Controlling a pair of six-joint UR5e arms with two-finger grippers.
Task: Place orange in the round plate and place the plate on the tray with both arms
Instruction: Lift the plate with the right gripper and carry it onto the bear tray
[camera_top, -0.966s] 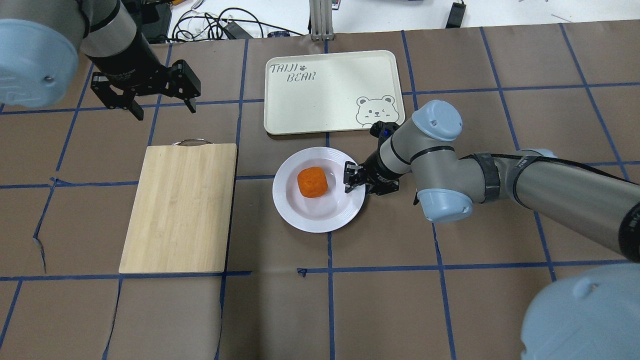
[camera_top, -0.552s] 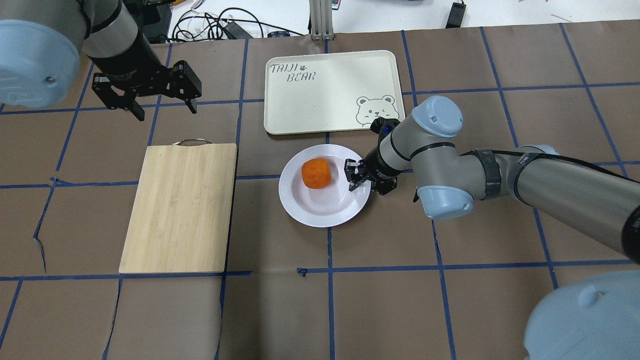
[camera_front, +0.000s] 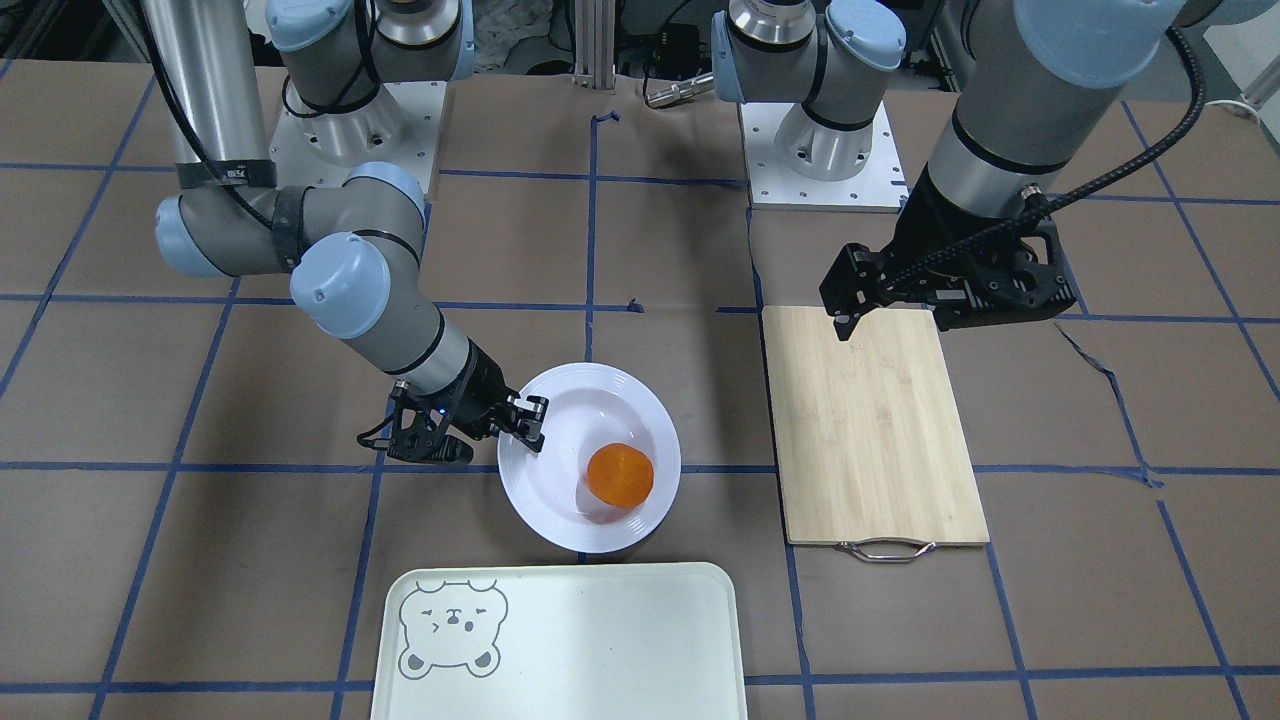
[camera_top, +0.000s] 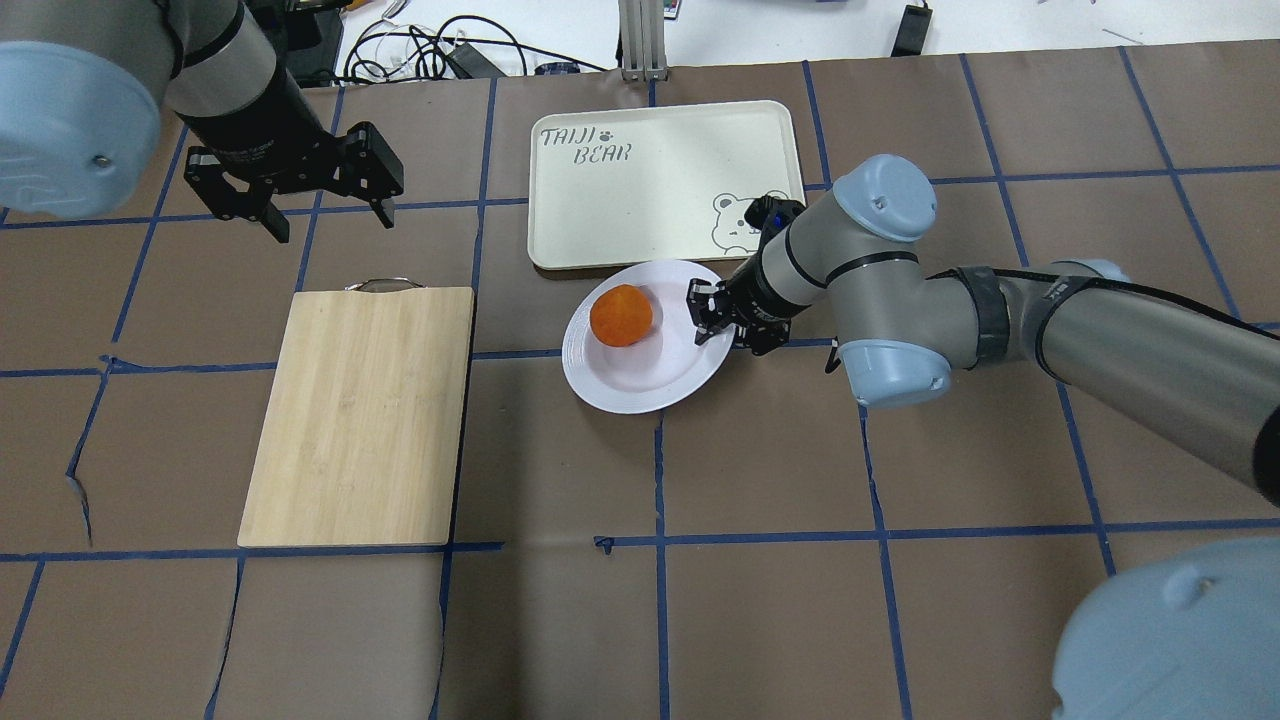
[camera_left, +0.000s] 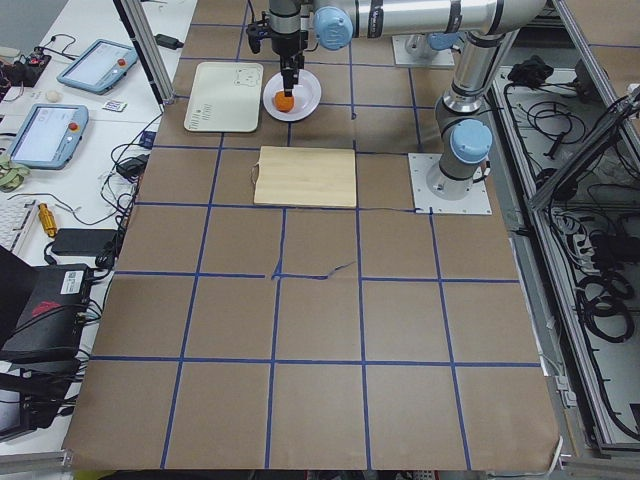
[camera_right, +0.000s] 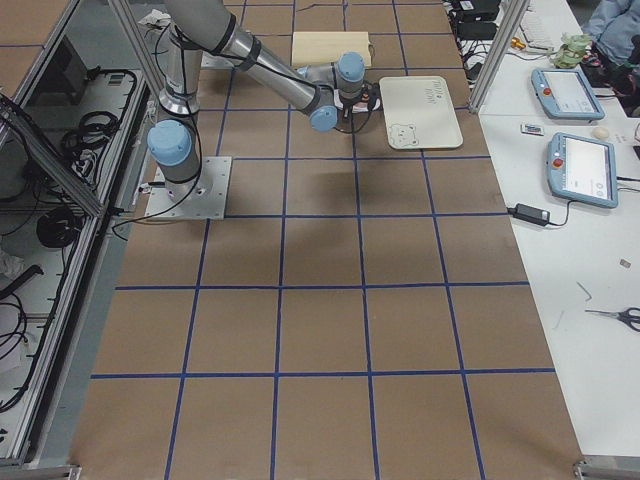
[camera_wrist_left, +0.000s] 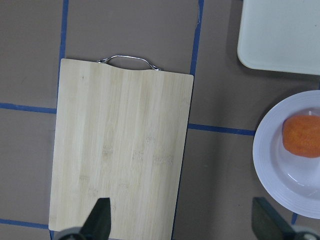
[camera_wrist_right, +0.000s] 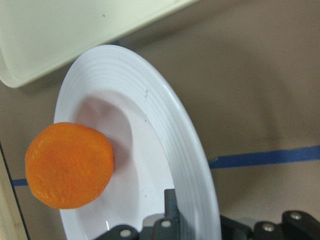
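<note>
My right gripper is going to let go of the round plate on the middle of the tray (camera_front: 557, 680), with the plate's rim overlapping the bear drawing. The plate is now tilted at the tray's near edge.
The orange (camera_top: 621, 315) lies in the round plate (camera_top: 650, 375), toward its far left side. My right gripper (camera_top: 712, 312) is shut on the plate's right rim and holds it tilted, with its far edge at the tray's (camera_top: 660, 180) near edge. In the right wrist view the orange (camera_wrist_right: 69, 165) rests by the plate's ridged rim (camera_wrist_right: 175, 130), with the tray's corner (camera_wrist_right: 75, 30) just beyond. My left gripper (camera_top: 332, 226) hangs open and holds nothing, above the cutting board and well left of the plate.
A bamboo cutting board (camera_top: 360, 415) with a metal handle lies left of the plate. Cables (camera_top: 430, 50) run along the white bench beyond the table's far edge. Blue tape lines cross the brown table cover.
My right gripper has carried the plate away from me toward the tray, and its far edge now meets the tray's near edge. The orange has shifted toward the plate's far left. The left arm has barely moved.
</note>
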